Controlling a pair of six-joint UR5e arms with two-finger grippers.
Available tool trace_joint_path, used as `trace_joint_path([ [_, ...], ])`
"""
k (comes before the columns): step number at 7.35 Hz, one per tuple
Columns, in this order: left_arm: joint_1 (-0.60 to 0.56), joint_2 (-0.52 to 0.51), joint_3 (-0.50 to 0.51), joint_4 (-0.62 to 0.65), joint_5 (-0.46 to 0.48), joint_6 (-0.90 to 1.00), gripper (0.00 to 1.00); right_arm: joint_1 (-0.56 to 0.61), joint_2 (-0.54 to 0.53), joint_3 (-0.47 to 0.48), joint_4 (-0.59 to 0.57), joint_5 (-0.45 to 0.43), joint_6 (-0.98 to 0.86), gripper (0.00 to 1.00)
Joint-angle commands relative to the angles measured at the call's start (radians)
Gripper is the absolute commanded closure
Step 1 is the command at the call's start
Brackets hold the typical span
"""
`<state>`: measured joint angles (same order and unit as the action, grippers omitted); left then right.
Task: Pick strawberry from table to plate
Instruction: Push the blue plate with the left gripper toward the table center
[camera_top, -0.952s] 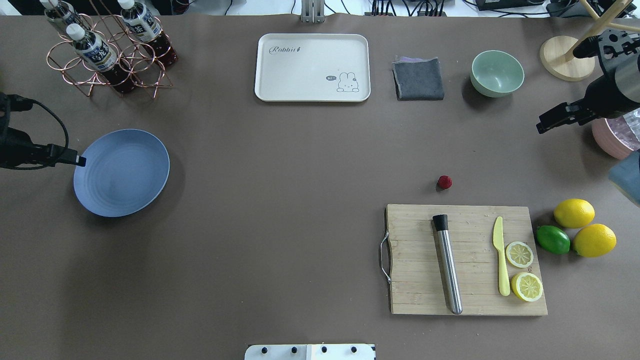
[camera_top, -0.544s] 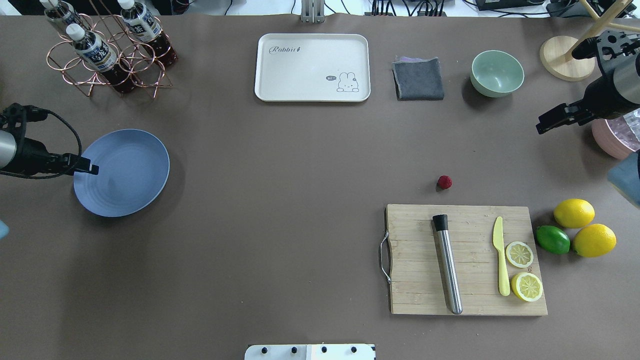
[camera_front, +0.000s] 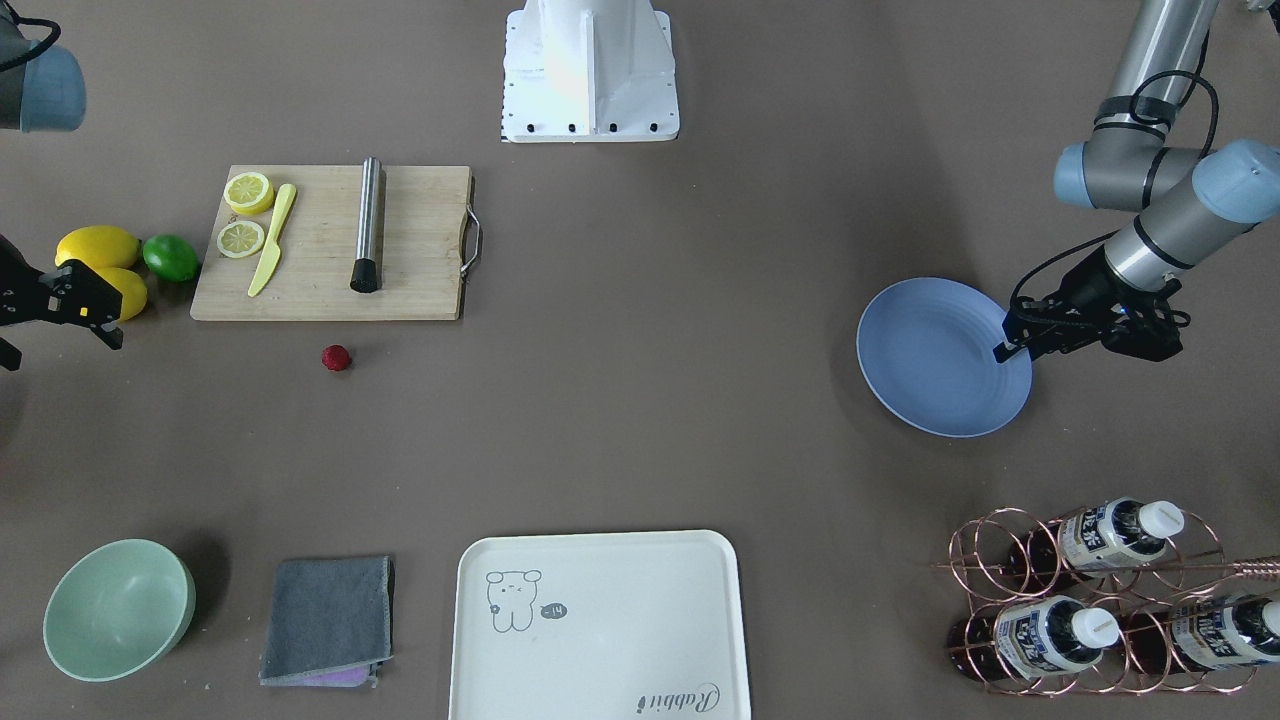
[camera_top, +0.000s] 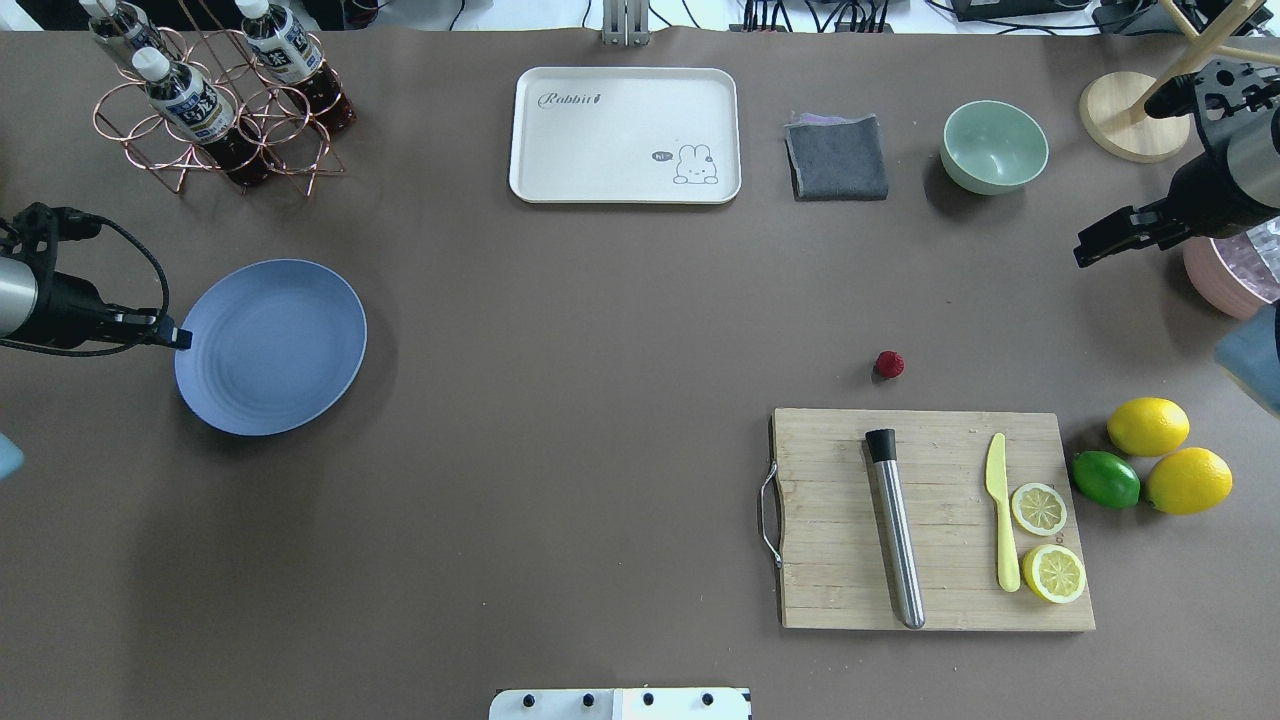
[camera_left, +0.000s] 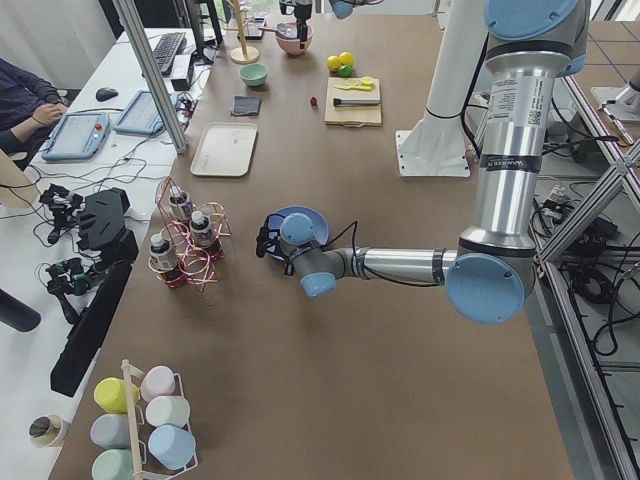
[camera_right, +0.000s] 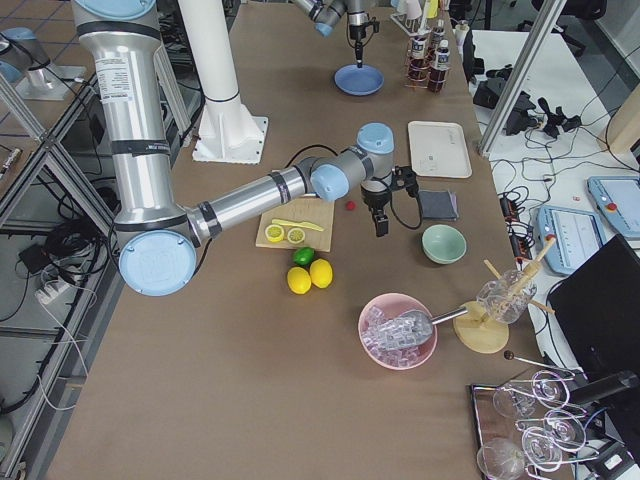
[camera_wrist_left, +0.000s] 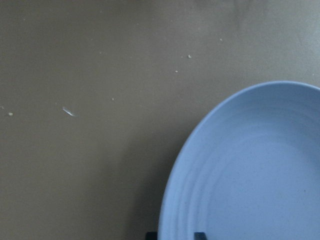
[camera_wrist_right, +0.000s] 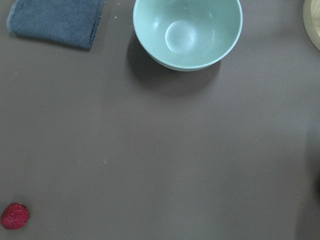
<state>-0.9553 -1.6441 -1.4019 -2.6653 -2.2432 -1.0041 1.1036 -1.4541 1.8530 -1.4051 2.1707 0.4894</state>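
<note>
The blue plate, which lies flat with nothing on it, will go down on the table (camera_front: 601, 371) between the cream tray and the white base from my left gripper.
The strawberry (camera_top: 889, 364) (camera_front: 336, 357) is a small dark-red berry lying on the grey-brown table (camera_top: 600, 400), just beyond the cutting board's far edge; it also sits in the lower left corner of the right wrist view (camera_wrist_right: 15, 216). The blue plate (camera_top: 270, 347) (camera_front: 940, 355) lies flat at the far left, with nothing on it. My left gripper (camera_top: 185, 340) (camera_front: 1002, 350) is at the plate's left rim, its fingertips (camera_wrist_left: 200, 235) straddling the rim and still closing on it. My right gripper (camera_top: 1085, 252) hangs above the table far right of the strawberry; no fingertips show in its wrist view, and it looks open.
A wooden cutting board (camera_top: 830, 600) carries a steel muddler, a yellow knife and two lemon slices. Two lemons (camera_top: 1148, 426) and a lime (camera_top: 1106, 479) lie to its right. A cream tray (camera_top: 625, 135), grey cloth (camera_top: 838, 158), mint bowl (camera_top: 994, 146) and bottle rack (camera_top: 215, 110) line the far side.
The left gripper came down and rightward to the plate's left rim, and the plate slid a little to the right. The right arm and the strawberry stayed put.
</note>
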Motion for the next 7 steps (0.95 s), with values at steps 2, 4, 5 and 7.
trace_joint_path([
  [2,0.0,-0.07,-0.066,0.01,-0.028,-0.205,1.0,0.001,-0.005,0.003,0.0,0.001,0.0,0.0],
  [4,0.056,-0.175,-0.069,0.037,0.002,-0.336,1.0,0.001,-0.006,0.003,0.0,0.004,0.0,0.0],
  [5,0.093,-0.234,-0.077,0.101,0.054,-0.358,1.0,0.001,-0.006,0.002,0.0,0.007,0.001,0.0],
  [7,0.194,-0.339,-0.164,0.364,0.167,-0.37,1.0,0.001,-0.011,-0.001,0.0,0.008,0.002,0.0],
])
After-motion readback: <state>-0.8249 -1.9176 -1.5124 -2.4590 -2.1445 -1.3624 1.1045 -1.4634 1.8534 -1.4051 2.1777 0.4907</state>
